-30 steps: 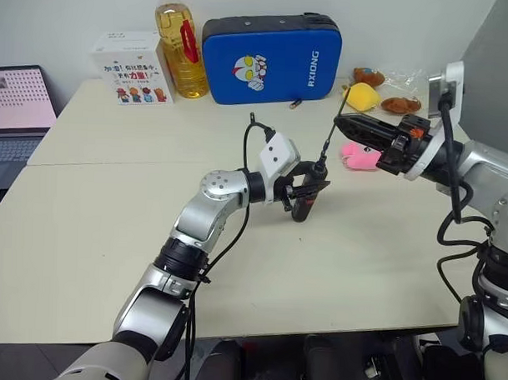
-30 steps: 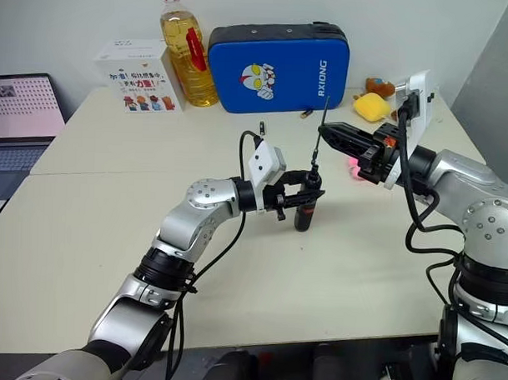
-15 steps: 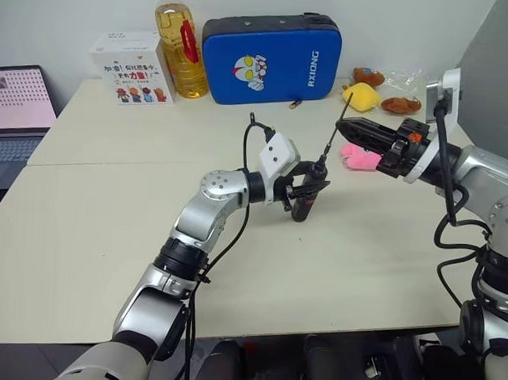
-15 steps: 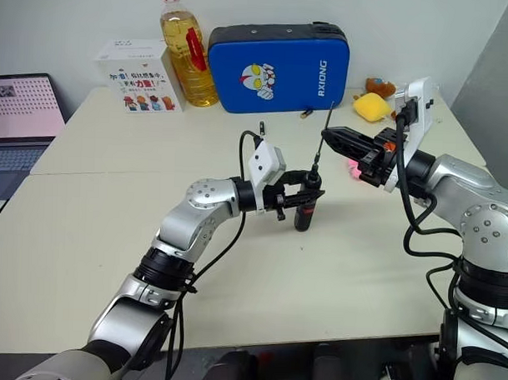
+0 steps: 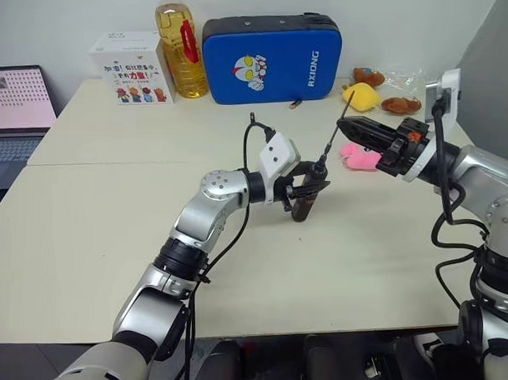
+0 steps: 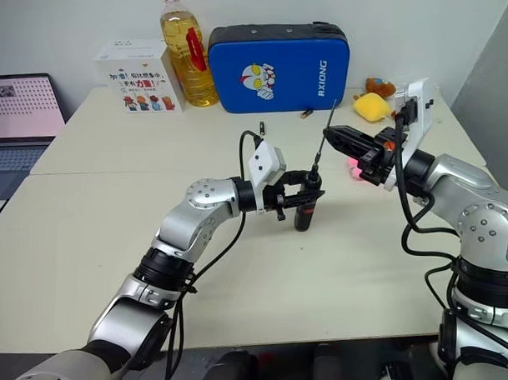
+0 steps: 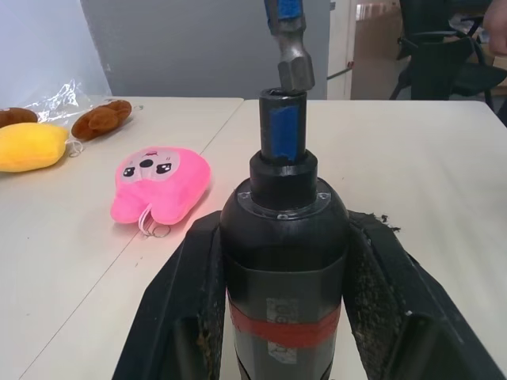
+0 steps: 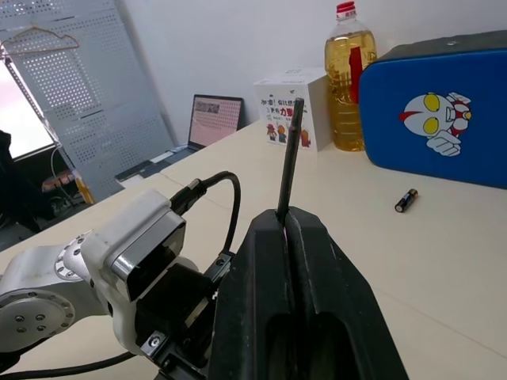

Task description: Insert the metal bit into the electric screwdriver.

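Observation:
I'll release the metal bit standing in the electric screwdriver's upper socket [image 5: 324,156] from my right gripper, just above my left gripper's fingers.
My left gripper [image 5: 307,186] is shut on the electric screwdriver [image 5: 303,203], a black tool with a red band, and holds it upright above the middle of the table [image 5: 111,210]. In the left wrist view its socket [image 7: 283,96] faces up between my fingers [image 7: 187,305]. My right gripper [image 5: 343,122] is shut on the metal bit [image 5: 331,143], which slants down and to the left. The bit's lower end [image 7: 291,47] sits right at the socket's rim, slightly off-centre and tilted. The rod [image 8: 288,150] sticks out of the closed right fingers.
A pink plush [image 5: 356,156] lies on the table under my right gripper. A yellow toy [image 5: 362,96] and brown toys sit behind it. At the back stand a blue case [image 5: 271,57], an oil bottle [image 5: 177,50] and a white box [image 5: 129,67]. A laptop [image 5: 14,115] is far left. A small battery [image 8: 405,200] lies loose.

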You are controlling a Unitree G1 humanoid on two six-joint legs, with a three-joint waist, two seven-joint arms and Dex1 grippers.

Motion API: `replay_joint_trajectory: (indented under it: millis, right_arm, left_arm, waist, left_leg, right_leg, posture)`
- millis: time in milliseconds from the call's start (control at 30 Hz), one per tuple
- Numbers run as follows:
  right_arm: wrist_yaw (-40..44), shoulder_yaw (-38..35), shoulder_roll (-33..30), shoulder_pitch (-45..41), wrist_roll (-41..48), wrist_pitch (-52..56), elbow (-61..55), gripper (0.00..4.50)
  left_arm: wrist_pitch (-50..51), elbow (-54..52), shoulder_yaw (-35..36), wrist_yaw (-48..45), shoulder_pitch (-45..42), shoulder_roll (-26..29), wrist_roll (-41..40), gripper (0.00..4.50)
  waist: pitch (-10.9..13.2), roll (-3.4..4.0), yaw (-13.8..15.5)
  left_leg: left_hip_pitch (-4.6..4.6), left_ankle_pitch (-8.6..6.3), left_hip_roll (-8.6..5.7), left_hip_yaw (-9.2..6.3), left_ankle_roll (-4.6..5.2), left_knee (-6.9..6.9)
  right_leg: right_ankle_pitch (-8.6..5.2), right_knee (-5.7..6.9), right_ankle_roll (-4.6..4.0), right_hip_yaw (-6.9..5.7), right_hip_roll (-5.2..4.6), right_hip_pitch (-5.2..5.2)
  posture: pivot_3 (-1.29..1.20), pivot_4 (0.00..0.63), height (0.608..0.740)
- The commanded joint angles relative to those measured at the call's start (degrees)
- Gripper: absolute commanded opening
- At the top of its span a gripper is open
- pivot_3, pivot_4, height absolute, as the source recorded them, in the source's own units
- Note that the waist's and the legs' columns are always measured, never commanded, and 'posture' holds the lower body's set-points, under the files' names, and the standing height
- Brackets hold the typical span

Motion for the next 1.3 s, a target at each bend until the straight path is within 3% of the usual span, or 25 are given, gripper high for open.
replay_joint_trajectory:
  millis: [33, 1300]
  right_arm:
    - [0.0, 0.0, 0.2, -0.4, -0.7, -1.2, -0.1, 0.00]
    - [-5.5, 5.4, 2.3, 7.8, -5.0, -2.4, -9.3, 0.00]
  left_arm:
    - [-0.4, -0.8, 0.7, 0.8, 0.1, 1.3, 1.7, 1.68]
    - [-1.8, 1.2, 0.7, 3.8, -0.2, 0.1, 3.0, 1.68]
  waist:
    - [0.0, 0.00, 0.0]
    - [0.0, 0.00, 0.0]
  left_leg:
    - [0.00, 0.00, 0.00, 0.00, 0.00, 0.00]
    - [0.07, 0.00, 0.01, 0.00, 0.00, 0.00]
  right_leg:
    - [0.00, 0.00, 0.00, 0.00, 0.00, 0.00]
    - [0.01, 0.01, 0.01, 0.03, 0.01, 0.04]
  posture:
    - [0.00, 0.150, 0.740]
    - [0.00, 0.150, 0.740]
